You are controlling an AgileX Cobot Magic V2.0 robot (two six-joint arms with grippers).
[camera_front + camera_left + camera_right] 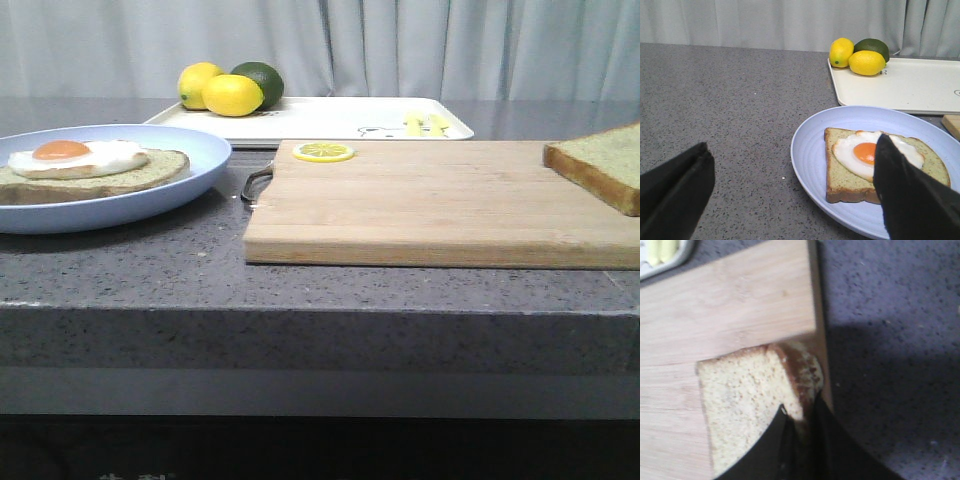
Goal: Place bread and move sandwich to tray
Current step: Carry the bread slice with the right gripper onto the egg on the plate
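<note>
The bread will leave my right gripper on top of the fried egg [98, 143] on the pale blue plate.
The bread [600, 165] is at the right end of the wooden cutting board [440, 200], tilted up toward the right. My right gripper [800, 415] is shut on the bread's [745, 405] crust edge; the arm is out of the front view. The sandwich [95, 165], bread with a fried egg, lies on the pale blue plate [190, 175] at the left. My left gripper [795, 200] is open and empty, low over the counter beside the plate [810, 160], with one finger [905, 195] in front of the sandwich [850, 175]. The white tray [330, 118] lies at the back.
Two lemons [232, 95] and a lime [262, 80] sit on the tray's left end. A lemon slice [323, 152] lies on the board's back left corner. A metal handle [255, 185] sticks out at the board's left side. The grey counter [120, 270] ends at a front edge.
</note>
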